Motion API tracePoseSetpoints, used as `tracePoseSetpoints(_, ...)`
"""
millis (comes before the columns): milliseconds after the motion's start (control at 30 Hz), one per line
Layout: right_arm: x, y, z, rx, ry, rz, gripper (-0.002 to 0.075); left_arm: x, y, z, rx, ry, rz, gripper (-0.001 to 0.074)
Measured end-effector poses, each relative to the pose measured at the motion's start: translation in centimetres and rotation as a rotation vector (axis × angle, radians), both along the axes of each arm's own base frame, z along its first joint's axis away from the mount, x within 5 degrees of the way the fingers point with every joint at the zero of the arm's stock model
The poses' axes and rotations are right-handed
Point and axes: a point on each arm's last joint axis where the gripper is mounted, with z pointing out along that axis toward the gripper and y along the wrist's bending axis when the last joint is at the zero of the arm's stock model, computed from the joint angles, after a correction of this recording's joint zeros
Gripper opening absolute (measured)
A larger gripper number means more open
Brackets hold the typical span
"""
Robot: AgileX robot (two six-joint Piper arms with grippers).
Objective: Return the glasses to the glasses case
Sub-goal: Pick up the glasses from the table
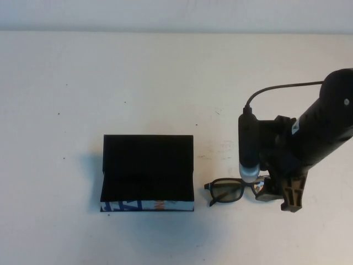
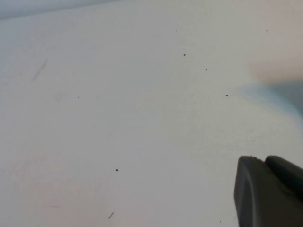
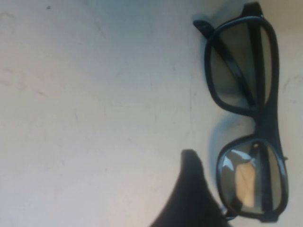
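My right gripper needs to close on the bridge [image 1: 249, 183] [image 3: 266, 124] of the black glasses, between their lenses.
The glasses case [image 1: 147, 165] lies open left of the table's middle, its lid standing up at the back and its blue, white and orange front edge [image 1: 146, 206] toward me. The black glasses [image 1: 229, 190] rest on the table just right of the case, temples folded. My right gripper [image 1: 274, 193] hangs low over their right end, open, with one finger [image 3: 189, 191] beside the right lens [image 3: 251, 182] and above the frame's corner; the other finger is out of the wrist view. In the left wrist view my left gripper [image 2: 265, 160] is over bare table with nothing in it, fingers together.
The white tabletop [image 1: 165, 83] spreads around the case and glasses, marked with small dark specks. A pale wall runs along the far edge [image 1: 176, 28]. The right arm's black cable [image 1: 276, 88] loops above its wrist.
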Motion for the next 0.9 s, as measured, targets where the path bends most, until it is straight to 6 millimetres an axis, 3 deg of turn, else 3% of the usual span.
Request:
tracePoseSetpoints(133,1.2,0.5,-0.9,-0.016,-0.023,0.06,0.0459,0.0,0.0,0.0,0.0,0.0,0.0,-0.0001)
tracePoseSetpoints(467,4.2,1.8,-4.0,-0.082,0.039,0.104,0.0465,0.0,0.0,0.0,0.0,0.0,0.0,-0.0001)
tracePoseSetpoints(900,5.2,2.3,-6.1,-0.111,0.084,0.11,0.0464,0.0,0.0,0.0,0.0,0.0,0.0,-0.0001)
